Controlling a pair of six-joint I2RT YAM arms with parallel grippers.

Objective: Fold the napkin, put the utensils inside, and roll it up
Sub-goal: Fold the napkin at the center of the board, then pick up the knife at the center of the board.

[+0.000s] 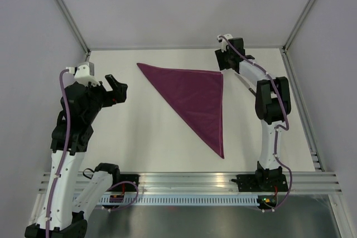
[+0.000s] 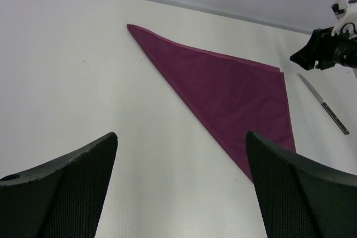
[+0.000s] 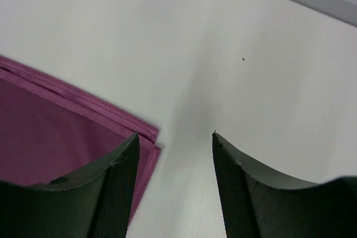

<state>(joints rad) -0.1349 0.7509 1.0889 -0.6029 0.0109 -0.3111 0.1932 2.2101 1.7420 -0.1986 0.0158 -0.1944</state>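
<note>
The robot's right gripper needs to next move to the knife beside the plum-purple napkin and close on the middle of its dark handle (image 1: 254, 93).
The plum-purple napkin (image 1: 196, 97) lies flat on the white table, folded into a triangle with its long edge running from far left to near right. It also shows in the left wrist view (image 2: 228, 90). My right gripper (image 1: 222, 62) is open and empty, hovering just beyond the napkin's far right corner (image 3: 142, 137); its fingertips (image 3: 129, 140) straddle bare table beside that corner. My left gripper (image 1: 116, 86) is open and empty, raised to the left of the napkin. A knife (image 2: 323, 103) with a pale blade and a dark handle lies right of the napkin, under my right arm.
The white table (image 1: 139, 137) is bounded by grey walls with metal frame posts. An aluminium rail (image 1: 189, 181) runs along the near edge by the arm bases. My right arm (image 1: 268, 98) stretches over the right side of the table.
</note>
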